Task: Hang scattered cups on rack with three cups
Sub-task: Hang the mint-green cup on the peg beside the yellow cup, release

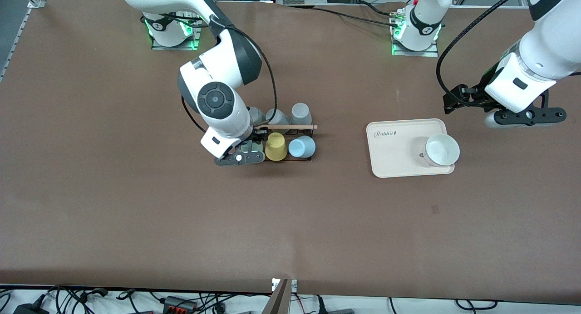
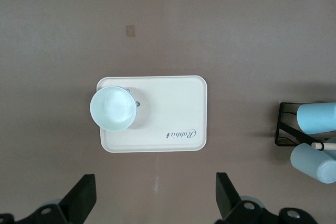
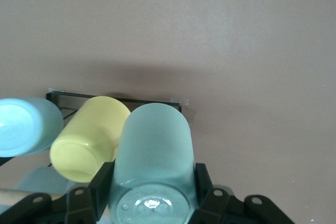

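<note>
My right gripper will let go of the mint-green cup on the rack's end peg (image 1: 255, 152) (image 3: 153, 145) next to the yellow cup.
The black wire rack (image 1: 305, 159) has a wooden dowel (image 1: 290, 127) along its top. A light blue cup (image 1: 302, 147) and a yellow cup (image 1: 275, 146) hang on its nearer side. My right gripper (image 1: 247, 149) is shut on a mint-green cup (image 3: 152, 145), bottom toward the wrist camera. It holds the cup beside the yellow cup (image 3: 89, 140), at the rack's end toward the right arm. The peg under it is hidden. My left gripper (image 1: 517, 119) is open and empty over bare table by the tray, its fingers (image 2: 84, 195) wide apart.
Three grey cups (image 1: 277, 116) hang on the rack's side toward the robot bases. A cream tray (image 1: 395, 162) lies toward the left arm's end, with a pale, nearly white cup (image 1: 441, 149) upright on it. That cup also shows in the left wrist view (image 2: 111, 108).
</note>
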